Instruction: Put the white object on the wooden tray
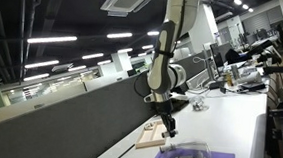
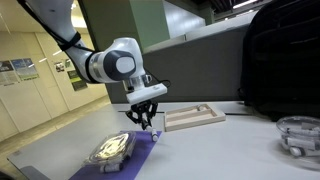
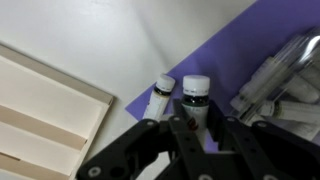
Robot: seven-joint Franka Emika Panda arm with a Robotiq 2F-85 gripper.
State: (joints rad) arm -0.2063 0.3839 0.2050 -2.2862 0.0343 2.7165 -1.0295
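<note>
Next, I release the white object with my gripper inside the wooden tray (image 1: 158,137) (image 3: 78,115), near its corner nearest the purple mat.
The wooden tray (image 3: 40,110) is pale and low-rimmed and lies left of my gripper; it shows in both exterior views (image 1: 149,138) (image 2: 195,117). My gripper (image 3: 190,125) (image 2: 146,120) hangs low over the edge of the purple mat (image 3: 230,50), between mat and tray (image 1: 168,127). Its fingers sit tight against both sides of a white-capped bottle (image 3: 196,95). A second small white bottle (image 3: 162,97) lies just left of it at the mat's edge. The gripped bottle is off the surface.
A clear plastic container (image 3: 280,75) (image 2: 110,150) with several items sits on the purple mat (image 2: 135,155), right of my gripper. Another clear bowl (image 2: 300,135) and a black bag (image 2: 285,60) stand at the far side. A grey partition (image 1: 79,110) borders the white table.
</note>
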